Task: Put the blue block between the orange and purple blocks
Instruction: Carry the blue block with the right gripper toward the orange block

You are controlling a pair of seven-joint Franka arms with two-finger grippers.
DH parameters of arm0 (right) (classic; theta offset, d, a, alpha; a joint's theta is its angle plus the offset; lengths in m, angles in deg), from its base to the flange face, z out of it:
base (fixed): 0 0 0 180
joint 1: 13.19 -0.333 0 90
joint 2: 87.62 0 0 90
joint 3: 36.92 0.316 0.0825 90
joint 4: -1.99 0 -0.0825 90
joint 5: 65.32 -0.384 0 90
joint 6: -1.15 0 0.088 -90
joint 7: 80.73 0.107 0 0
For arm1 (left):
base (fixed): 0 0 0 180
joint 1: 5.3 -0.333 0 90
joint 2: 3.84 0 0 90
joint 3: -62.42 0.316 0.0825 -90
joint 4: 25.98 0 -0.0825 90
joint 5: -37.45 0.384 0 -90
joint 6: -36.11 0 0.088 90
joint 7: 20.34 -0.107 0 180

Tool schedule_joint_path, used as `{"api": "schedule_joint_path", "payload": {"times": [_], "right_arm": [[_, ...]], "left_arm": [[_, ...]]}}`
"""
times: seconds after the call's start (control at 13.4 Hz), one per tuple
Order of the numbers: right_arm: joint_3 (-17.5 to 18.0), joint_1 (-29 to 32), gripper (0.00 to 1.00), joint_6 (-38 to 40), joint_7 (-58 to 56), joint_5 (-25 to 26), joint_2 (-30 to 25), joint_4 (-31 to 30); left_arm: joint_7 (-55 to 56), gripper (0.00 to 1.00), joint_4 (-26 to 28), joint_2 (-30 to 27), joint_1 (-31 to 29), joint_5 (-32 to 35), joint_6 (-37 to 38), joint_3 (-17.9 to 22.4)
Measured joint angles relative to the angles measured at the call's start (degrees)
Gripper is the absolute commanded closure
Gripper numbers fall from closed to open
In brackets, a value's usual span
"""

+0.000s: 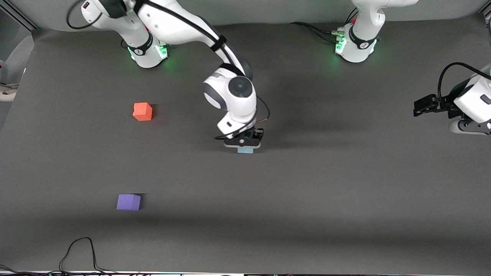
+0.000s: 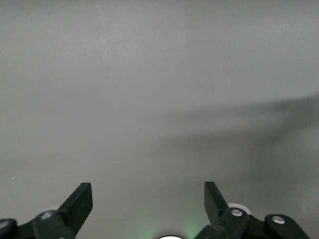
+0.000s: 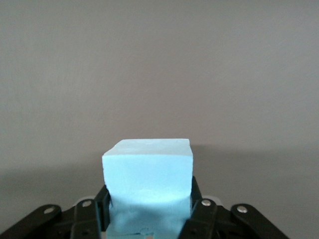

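My right gripper should release the blue block halfway (image 1: 136, 157) between the orange and purple blocks on the mat.
The light blue block (image 1: 245, 150) sits at mid-table, mostly covered by the right arm's hand. My right gripper (image 1: 244, 146) is shut on it, and in the right wrist view the blue block (image 3: 148, 179) is squeezed between the black fingers (image 3: 103, 204). The orange block (image 1: 142, 111) lies toward the right arm's end of the table. The purple block (image 1: 128, 202) lies nearer to the front camera than the orange one. My left gripper (image 1: 422, 106) waits at the left arm's end of the table, open, with nothing between its fingers (image 2: 79, 201).
The dark grey table mat (image 1: 307, 191) spreads under everything. A black cable (image 1: 78, 249) loops along the table's edge nearest the front camera. The arm bases (image 1: 355, 48) stand along the table's edge farthest from that camera.
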Motion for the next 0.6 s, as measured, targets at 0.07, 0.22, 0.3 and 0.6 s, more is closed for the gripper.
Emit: {"api": "schedule_joint_path", "payload": {"times": [0.07,0.22,0.3,0.6], "right_arm": [[-0.4,1.8,0.57,2.1,-2.5,-0.1,-3.3,-0.7],[-0.6,6.7,0.57,4.5,-9.4,-2.9,-10.2,-3.8],[-1.0,9.2,0.57,4.9,-13.1,-4.9,-13.3,-6.0],[-7.9,12.8,0.57,7.9,-24.3,-6.6,-22.5,-13.8]], "left_arm": [[0.0,0.00,0.0,0.0,0.0,0.0,0.3,0.0],[0.0,0.00,0.0,0.0,0.0,0.0,0.4,0.0],[0.0,0.00,0.0,0.0,0.1,0.0,0.4,-0.1],[0.0,0.00,0.0,0.0,0.2,0.0,0.7,-0.1]]}}
